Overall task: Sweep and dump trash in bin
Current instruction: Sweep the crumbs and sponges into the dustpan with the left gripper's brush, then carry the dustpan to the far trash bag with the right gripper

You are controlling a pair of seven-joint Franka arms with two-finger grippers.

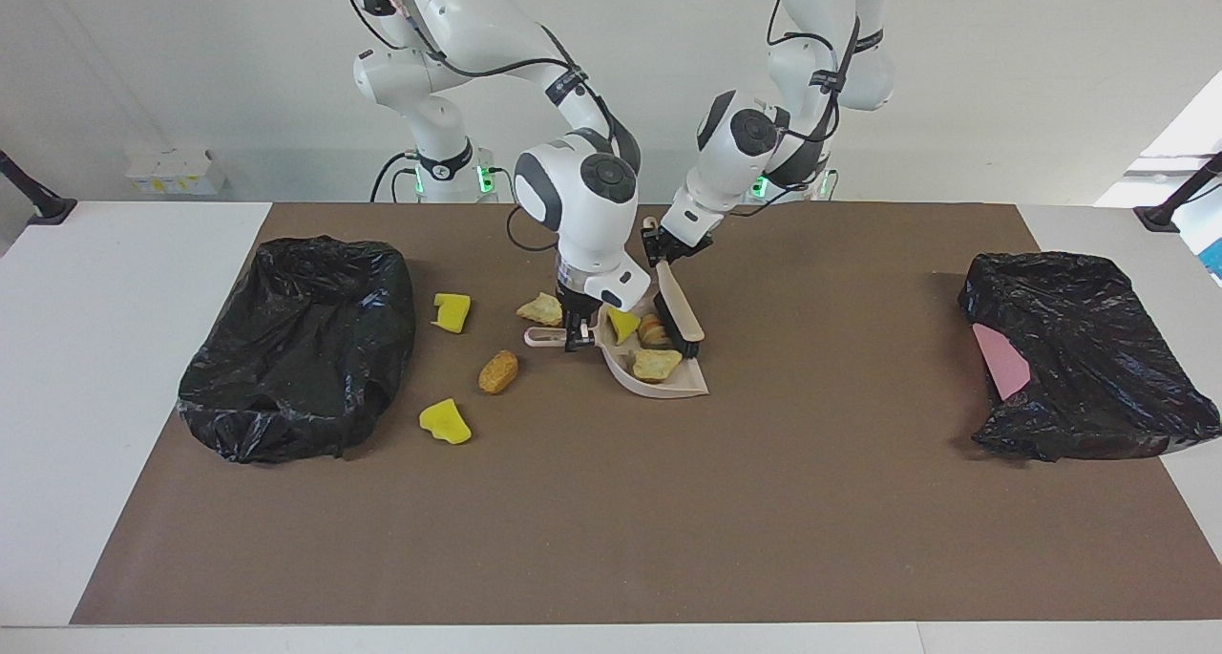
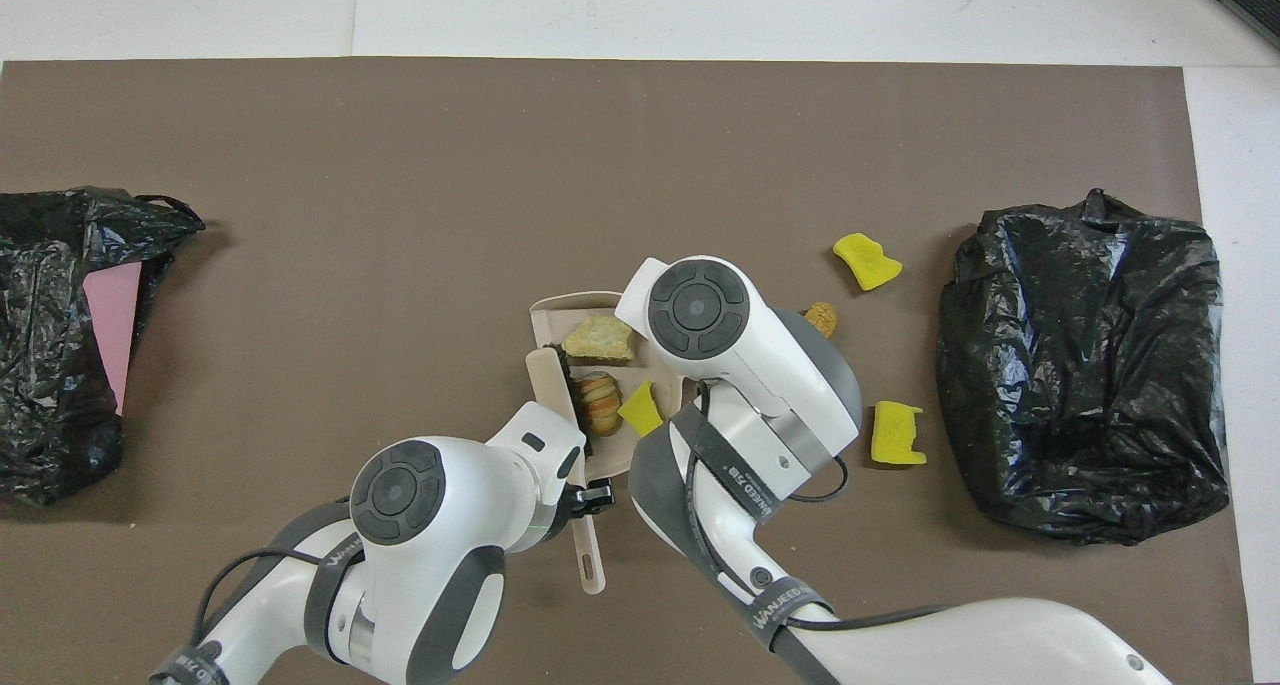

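Next, I release the beige brush from my left gripper on the brown mat (image 2: 596,572), letting go of it where its handle meets the head.
My right gripper (image 1: 576,337) is shut on the handle of a beige dustpan (image 1: 668,387) at the table's middle. My left gripper (image 1: 665,253) is shut on the handle of a beige brush (image 1: 680,315), whose bristles rest in the pan. The pan (image 2: 548,315) holds three trash pieces: a yellow chunk (image 1: 622,325), a striped bread lump (image 1: 652,331) and a tan piece (image 1: 657,364). Toward the right arm's end, a tan flake (image 1: 541,308), a brown lump (image 1: 497,371) and two yellow chunks (image 1: 452,311) (image 1: 445,421) lie loose on the mat.
A black-bagged bin (image 1: 301,348) stands at the right arm's end, close to the loose pieces. Another black bag (image 1: 1079,358) with a flat pink sheet (image 1: 1000,360) lies at the left arm's end. The brown mat (image 1: 611,520) covers the table.
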